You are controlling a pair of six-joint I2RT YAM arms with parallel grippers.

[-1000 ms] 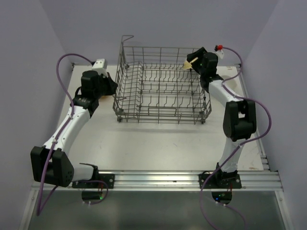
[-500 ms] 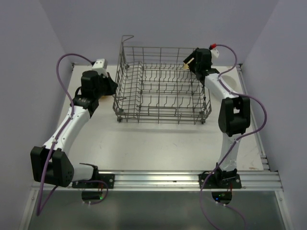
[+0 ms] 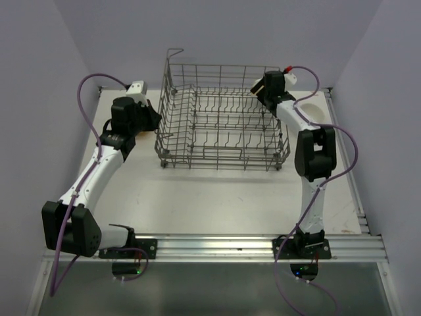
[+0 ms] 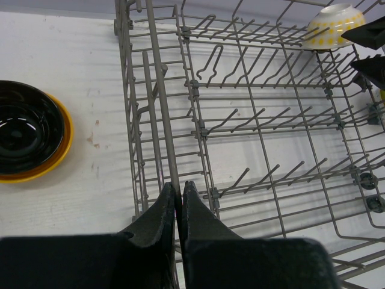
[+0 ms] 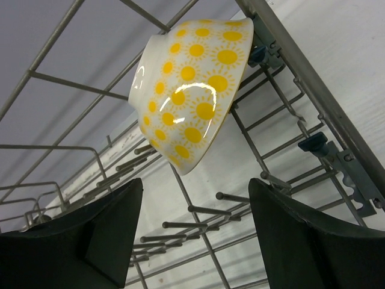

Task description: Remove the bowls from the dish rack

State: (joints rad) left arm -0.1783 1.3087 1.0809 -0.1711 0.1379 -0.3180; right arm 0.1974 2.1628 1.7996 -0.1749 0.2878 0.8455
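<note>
The white bowl's round outside faces my open right gripper, so I will approach flatter and pinch the near end of the bowl's rim (image 5: 186, 169).
The dish rack (image 3: 223, 125), a grey wire basket with upright tines, stands mid-table. A white bowl with yellow suns (image 5: 192, 90) leans tilted on its side against the rack's far right corner wires; it also shows in the left wrist view (image 4: 334, 24). My right gripper (image 5: 195, 198) is open just short of this bowl, one finger on each side below it, not touching. From above, that gripper (image 3: 258, 87) hangs over the corner and hides the bowl. My left gripper (image 4: 178, 188) is shut on a wire of the rack's left side (image 3: 158, 118).
A black bowl stacked in a yellow one (image 4: 27, 129) sits on the table left of the rack, beside the left arm. A pale round dish (image 3: 314, 108) lies at the table's far right, behind the right arm. Walls stand close on three sides.
My right gripper has moved down, over the rack's far right corner, covering the bowl from above. The left arm and the rack have not moved.
</note>
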